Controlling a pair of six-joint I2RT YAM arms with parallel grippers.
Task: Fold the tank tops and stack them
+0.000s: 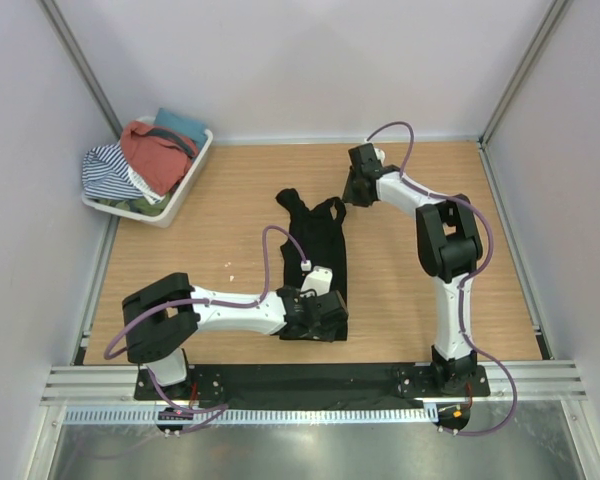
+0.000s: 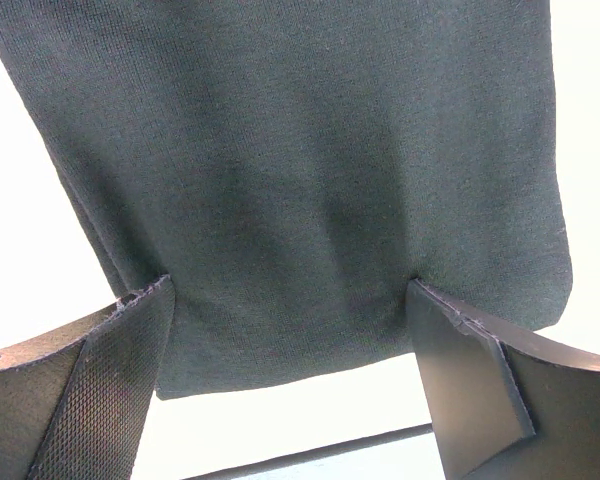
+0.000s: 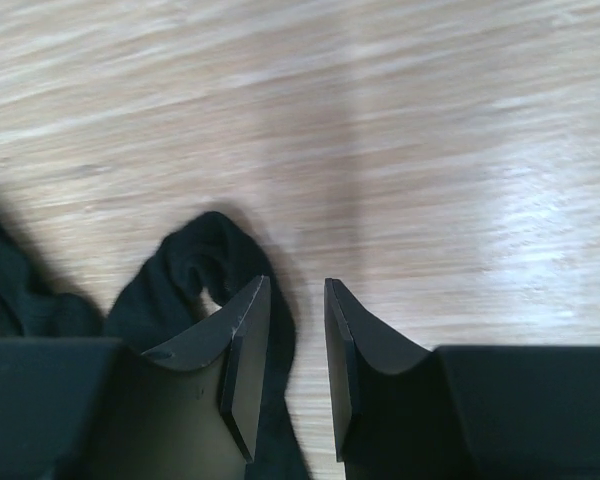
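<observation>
The looped strap lies beside my right gripper's fingers, with only its edge and bare wood in their gap. I will back off next and then pinch the strap's far bend (image 1: 332, 202).
A black tank top (image 1: 320, 240) lies flat and long on the wooden table, straps at the far end. My left gripper (image 1: 318, 316) stands over its near hem, open wide, both fingertips touching the cloth (image 2: 300, 150) with the hem edge between them (image 2: 290, 290). My right gripper (image 1: 357, 192) hovers at the far right strap, open by a narrow gap with part of the strap and bare wood between the pads (image 3: 297, 290). The looped black strap (image 3: 195, 262) lies beside and under its left finger. A rust-red tank top (image 1: 152, 158) with a dark strap sits in the basket.
A white plastic basket (image 1: 187, 186) at the far left corner holds a striped garment (image 1: 107, 172) and a teal cloth (image 1: 182, 126) with the red top. White walls close in the table on three sides. A black strip runs along the near edge (image 1: 310, 378).
</observation>
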